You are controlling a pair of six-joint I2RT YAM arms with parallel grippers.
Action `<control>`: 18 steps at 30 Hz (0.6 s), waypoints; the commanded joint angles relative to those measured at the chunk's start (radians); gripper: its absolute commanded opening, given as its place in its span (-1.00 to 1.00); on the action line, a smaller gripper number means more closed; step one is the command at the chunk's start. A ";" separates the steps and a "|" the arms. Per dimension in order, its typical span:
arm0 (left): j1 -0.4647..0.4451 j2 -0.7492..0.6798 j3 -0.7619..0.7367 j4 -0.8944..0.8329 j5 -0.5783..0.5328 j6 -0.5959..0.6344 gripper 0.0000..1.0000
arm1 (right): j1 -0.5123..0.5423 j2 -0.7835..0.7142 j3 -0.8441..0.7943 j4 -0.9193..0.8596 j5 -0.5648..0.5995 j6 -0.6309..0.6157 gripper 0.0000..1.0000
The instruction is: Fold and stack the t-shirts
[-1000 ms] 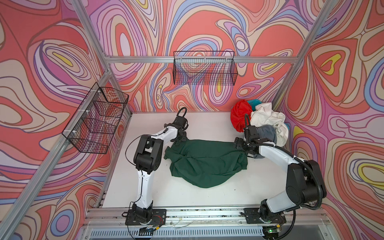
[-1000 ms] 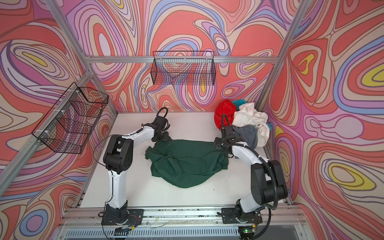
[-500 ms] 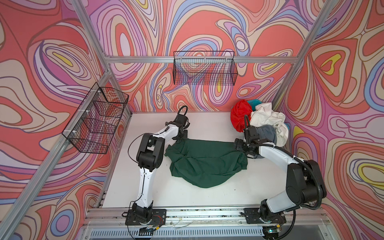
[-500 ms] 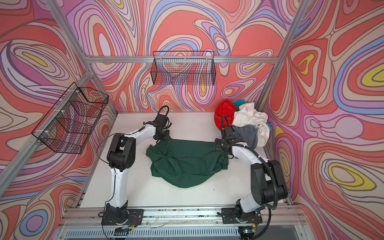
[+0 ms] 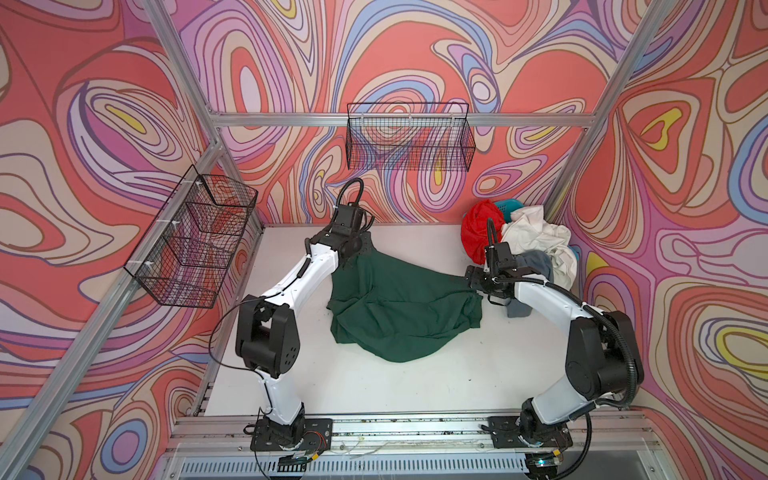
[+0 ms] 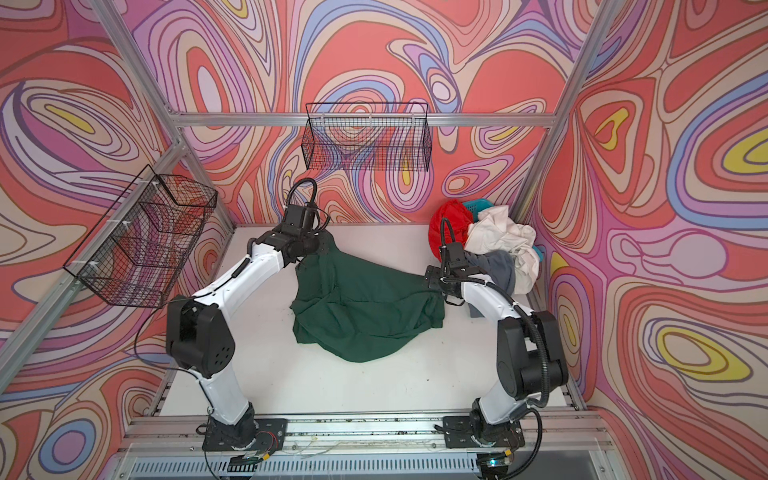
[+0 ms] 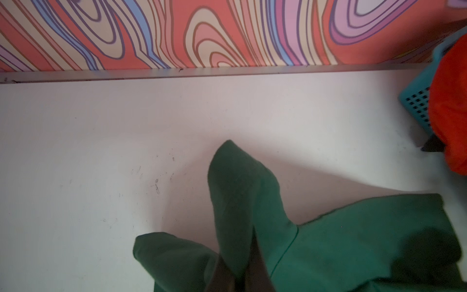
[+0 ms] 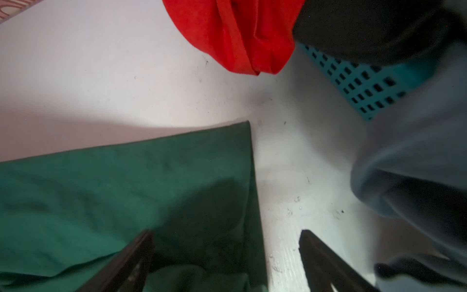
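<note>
The green t-shirt's near half is bunched up in folds. Next, my right gripper pinches its corner [image 8: 243, 130] near the red t-shirt and lifts it to spread that half flat.
A dark green t-shirt [image 5: 399, 307] [image 6: 361, 311] lies rumpled in the middle of the white table. My left gripper [image 5: 357, 253] [image 7: 242, 278] is shut on a pinched-up fold at its far left corner; the cloth [image 7: 240, 189] sticks up past the fingers. My right gripper [image 5: 473, 282] [image 8: 226, 235] stands open at the shirt's right edge [image 8: 126, 189], one finger over green cloth, one over bare table. The red t-shirt [image 5: 478, 228] [image 8: 240, 32], the off-white one [image 5: 536, 232] and the grey-blue one [image 5: 536, 266] [image 8: 417, 151] are heaped at the back right.
A turquoise mesh basket [image 5: 509, 204] [image 8: 358, 86] sits under the heap in the back right corner. Black wire baskets hang on the back wall [image 5: 409, 137] and the left wall [image 5: 195, 241]. The table's back edge rail [image 7: 227, 72] runs close behind the left gripper.
My left gripper has closed on the green shirt's far left corner, and that corner is now bunched up. The right gripper has stayed open in the same place.
</note>
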 commanded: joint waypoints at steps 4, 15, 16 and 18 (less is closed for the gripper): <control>-0.049 -0.124 -0.149 0.144 0.014 0.032 -1.00 | -0.002 0.076 0.045 0.047 -0.042 -0.032 0.88; -0.303 -0.439 -0.306 0.240 -0.162 0.176 -1.00 | -0.001 0.040 0.046 0.076 -0.116 -0.004 0.85; -0.308 -0.484 -0.369 0.287 -0.154 0.173 -1.00 | -0.001 0.011 0.029 0.079 -0.098 0.001 0.85; -0.310 -0.544 -0.497 0.379 -0.199 0.161 -1.00 | -0.001 -0.040 -0.008 0.083 -0.046 0.016 0.85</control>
